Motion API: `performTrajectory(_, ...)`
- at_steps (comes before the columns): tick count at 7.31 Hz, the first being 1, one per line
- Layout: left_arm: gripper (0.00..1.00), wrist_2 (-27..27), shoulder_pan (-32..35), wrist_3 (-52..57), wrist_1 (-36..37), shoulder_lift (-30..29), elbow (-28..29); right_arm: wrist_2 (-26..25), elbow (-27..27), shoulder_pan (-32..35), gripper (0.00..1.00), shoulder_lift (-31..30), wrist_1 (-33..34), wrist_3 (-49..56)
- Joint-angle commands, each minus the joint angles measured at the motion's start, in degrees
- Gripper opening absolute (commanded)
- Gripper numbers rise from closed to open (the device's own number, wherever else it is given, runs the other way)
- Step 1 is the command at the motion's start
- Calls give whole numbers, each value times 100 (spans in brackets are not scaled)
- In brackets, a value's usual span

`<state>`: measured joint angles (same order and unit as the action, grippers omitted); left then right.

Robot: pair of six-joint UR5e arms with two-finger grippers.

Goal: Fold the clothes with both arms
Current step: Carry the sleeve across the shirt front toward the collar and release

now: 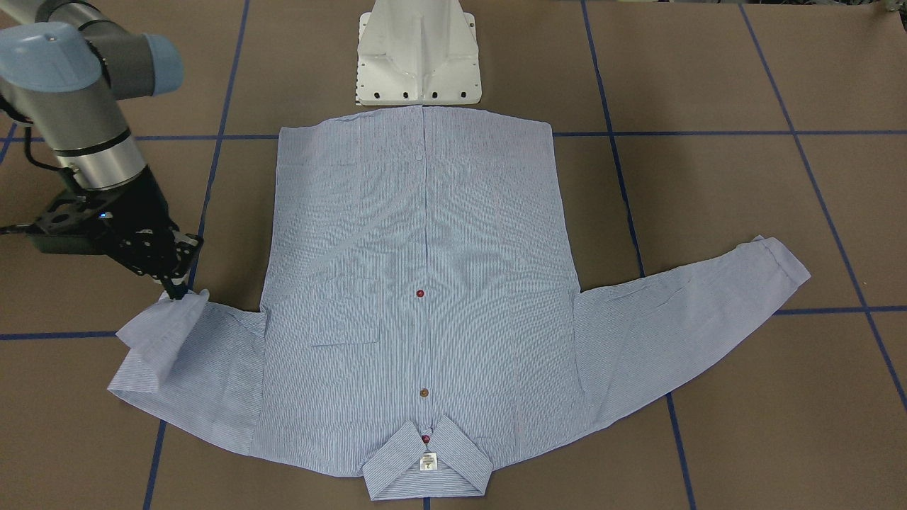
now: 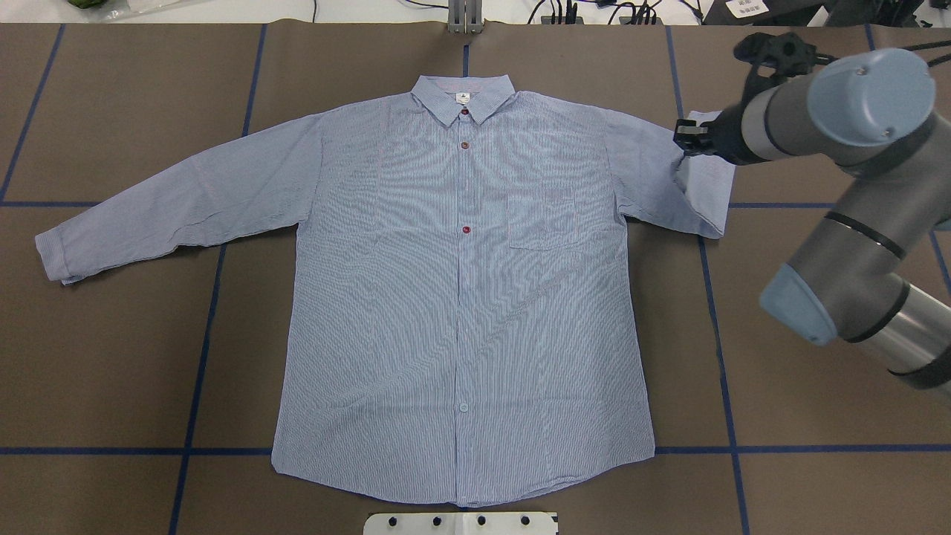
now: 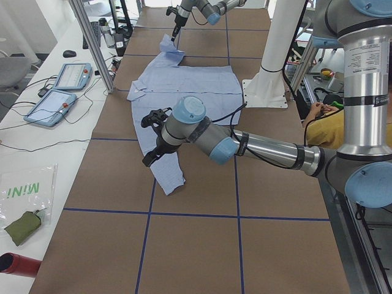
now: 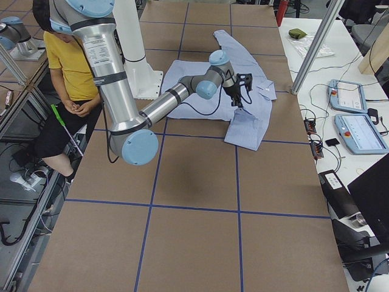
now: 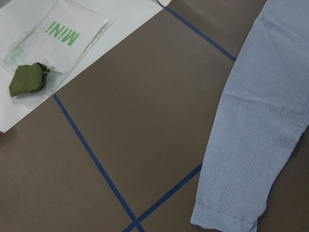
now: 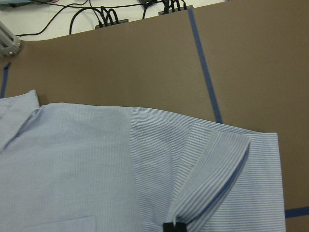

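Observation:
Next, I let the cuff go with my right gripper on the shirt's front between its buttons and the other sleeve (image 1: 516, 321).
The striped shirt (image 2: 461, 297) lies flat and buttoned, front up, with its collar at the table's far edge (image 1: 425, 467). My right gripper (image 2: 682, 140) is shut on the cuff of the shirt's sleeve on my right. That sleeve is folded back over itself, with the cuff lifted (image 1: 166, 312). The right wrist view shows the pinched cuff fold (image 6: 212, 179) running up to the gripper (image 6: 174, 226). The other sleeve (image 2: 171, 200) lies stretched out flat, its cuff also in the left wrist view (image 5: 224, 220). My left gripper (image 3: 148, 160) hangs in the air near that sleeve; I cannot tell whether it is open or shut.
The white pedestal base (image 1: 418, 57) stands at the shirt's hem. A green pouch (image 5: 28, 79) and a plastic bag lie on the white bench past the table's far edge, towards the left. Tablets (image 4: 349, 97) and cables lie along the far bench. A seated person (image 4: 67, 67) is behind the robot.

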<state>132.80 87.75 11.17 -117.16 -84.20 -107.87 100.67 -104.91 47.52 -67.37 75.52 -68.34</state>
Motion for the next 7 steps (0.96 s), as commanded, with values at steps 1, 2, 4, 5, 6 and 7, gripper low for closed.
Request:
performTrajectory(1, 100, 0, 5, 0, 0, 0, 3, -773, 293, -583, 0, 1274, 595, -552)
performTrajectory(2, 100, 0, -4, 0, 0, 0, 12, -1012, 783, -794, 0, 1984, 647, -1027)
performTrajectory(4, 100, 0, -4, -9, 9, 0, 29, -1469, 1357, -1217, 0, 2630, 657, -1486)
performTrajectory(5, 100, 0, -4, -9, 0, 0, 29, -1706, 1968, -1410, 0, 3085, 648, -1576)
performTrajectory(6, 100, -9, -4, -18, 0, 0, 29, -1935, 2645, -1586, 0, 3594, 630, -1794)
performTrajectory(7, 100, -9, -4, -18, 0, 0, 21, -2085, 3086, -1796, 0, 3843, 613, -1875)
